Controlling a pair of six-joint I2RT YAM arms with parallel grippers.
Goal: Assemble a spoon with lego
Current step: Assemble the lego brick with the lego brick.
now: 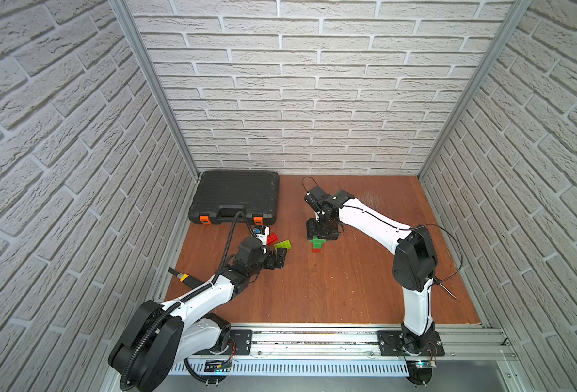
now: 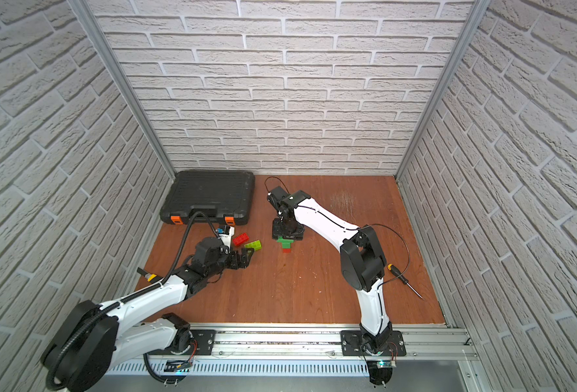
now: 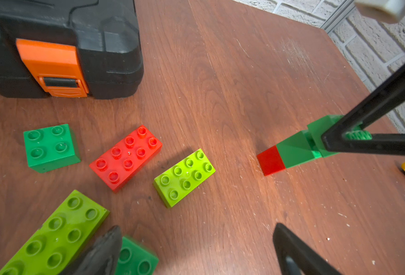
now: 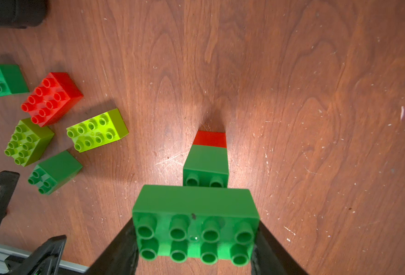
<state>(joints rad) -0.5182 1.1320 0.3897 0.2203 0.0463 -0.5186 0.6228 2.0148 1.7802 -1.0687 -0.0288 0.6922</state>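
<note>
The robot's right gripper will release the oblong dark green brick on the dark green square brick (image 1: pixel 316 241) (image 4: pixel 205 182) above the red brick.
The partly built spoon (image 1: pixel 317 245) (image 2: pixel 286 245) stands upright on the table: a red brick at the bottom, a dark green square brick (image 4: pixel 205 162) on it, an oblong dark green brick (image 4: pixel 196 209) held just above. My right gripper (image 4: pixel 195 235) (image 1: pixel 321 234) is shut on that top brick from above. Loose lego lies to the left: a red oblong brick (image 3: pixel 126 157), a lime oblong brick (image 3: pixel 184 177), a second lime brick (image 3: pixel 53 235) and a dark green square brick (image 3: pixel 51 147). My left gripper (image 3: pixel 196 228) (image 1: pixel 282 256) hangs open just above them. Another dark green square brick (image 3: pixel 137 258) lies beside one finger, ungripped.
A black toolcase (image 1: pixel 236 195) (image 2: pixel 209 193) with orange latches lies at the back left, close behind the loose bricks. A screwdriver (image 2: pixel 404 278) lies at the right near my right arm's elbow. A yellow-banded tool (image 2: pixel 148 275) lies at the left table edge.
</note>
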